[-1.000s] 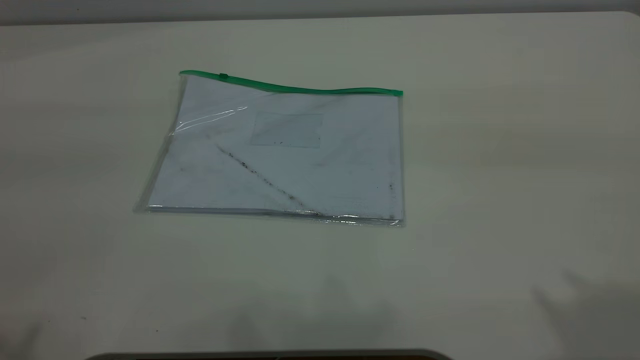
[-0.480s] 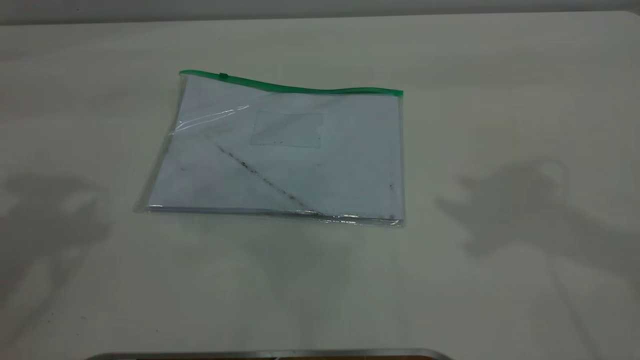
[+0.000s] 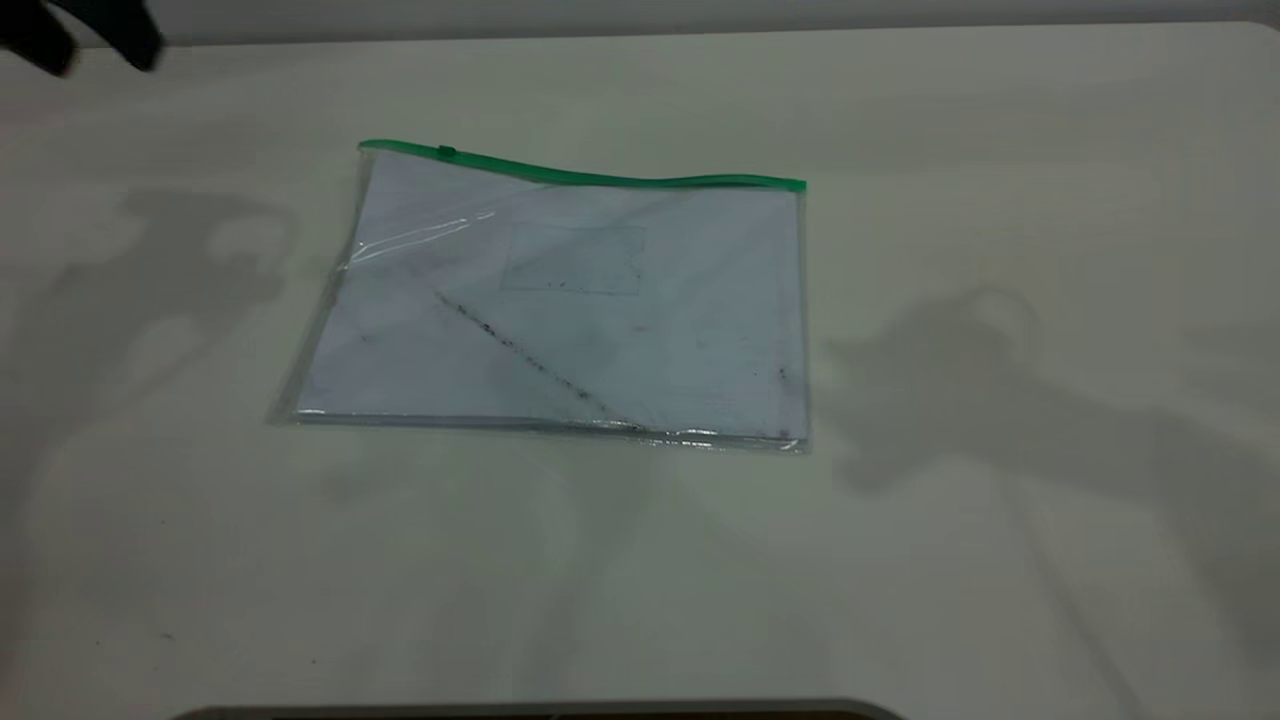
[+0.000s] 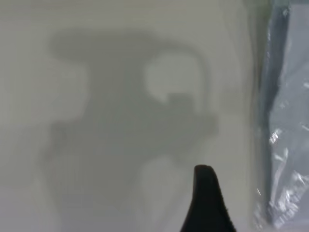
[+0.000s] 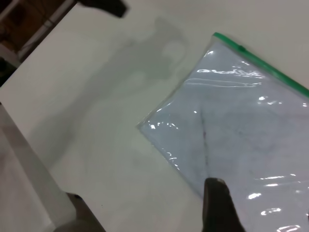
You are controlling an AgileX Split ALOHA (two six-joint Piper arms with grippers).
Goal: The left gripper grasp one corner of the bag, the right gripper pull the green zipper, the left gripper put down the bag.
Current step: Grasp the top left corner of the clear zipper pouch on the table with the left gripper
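My right gripper is to close on the slider tab (image 3: 446, 152) (image 5: 242, 49) of the bag's green zipper, because pulling that tab moves the zipper along the bag's edge.
The bag (image 3: 560, 310) lies flat on the white table, clear plastic with white paper and a dark diagonal smudge inside. The green zipper (image 3: 620, 180) runs along its far edge, with the slider tab (image 3: 447, 152) near the far-left corner of the bag (image 3: 366, 152). My left gripper (image 3: 85, 35) is a dark blur high at the far left, well apart from the bag. In the left wrist view its tip (image 4: 207, 198) hangs over bare table beside the bag's edge (image 4: 287, 125). My right gripper (image 5: 218, 203) hovers over the bag (image 5: 241, 121); the exterior view shows only its shadow.
The white table (image 3: 1000, 150) stretches on all sides of the bag. A grey curved rim (image 3: 540, 708) lies at the front edge. The table's side edge (image 5: 29, 140) and floor show in the right wrist view. Arm shadows fall left and right of the bag.
My left gripper has come into the exterior view at the far left. Both arm shadows have moved toward the bag. The bag has not moved.
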